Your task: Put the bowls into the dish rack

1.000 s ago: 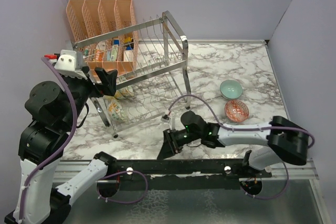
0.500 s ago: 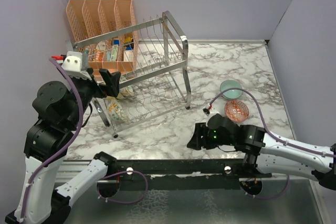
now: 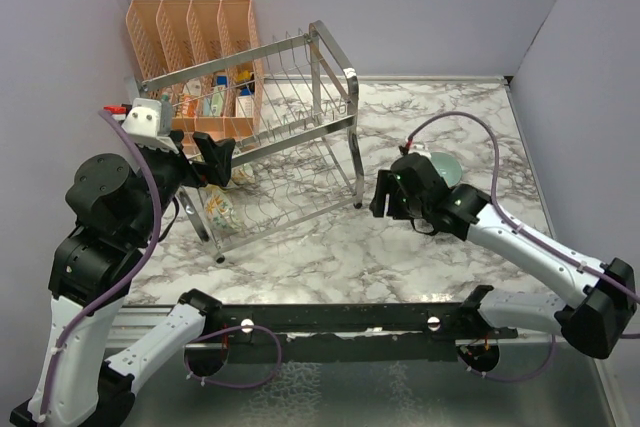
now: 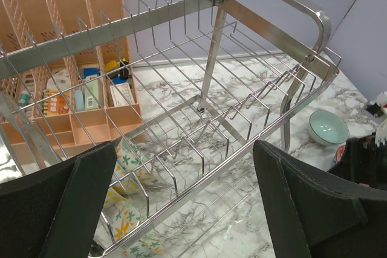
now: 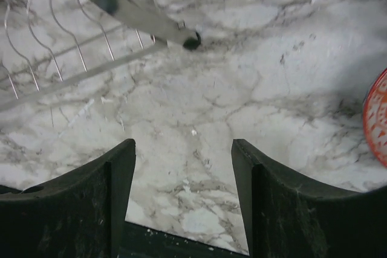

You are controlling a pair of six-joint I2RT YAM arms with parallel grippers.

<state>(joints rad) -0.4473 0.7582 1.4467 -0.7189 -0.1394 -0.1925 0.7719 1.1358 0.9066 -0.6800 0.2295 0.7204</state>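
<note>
My right gripper is to head to the teal bowl next. There it should close on the bowl's rim [image 3: 433,156], on the side that faces the dish rack.
The chrome dish rack [image 3: 290,117] stands at the back left and fills the left wrist view [image 4: 254,52]. Floral bowls [image 3: 221,209] stand on edge in its lower tier, also seen through the wires in the left wrist view [image 4: 124,217]. A teal bowl [image 3: 446,164] sits on the table right of the rack, partly behind my right arm; it also shows in the left wrist view [image 4: 328,128]. A red-orange bowl's rim [image 5: 377,118] shows at the right edge of the right wrist view. My left gripper [image 3: 217,159] is open and empty over the rack's left end. My right gripper [image 3: 381,195] is open and empty above bare marble, near the rack's foot [image 5: 192,43].
A peach-orange plastic organizer [image 3: 192,35] with small items stands behind the rack. Purple walls close the left, back and right sides. The marble table [image 3: 330,247] ends at a black rail along the near edge.
My right arm has swung from the near edge out to the right and farther back, beside the teal bowl. The left arm has shifted slightly right.
</note>
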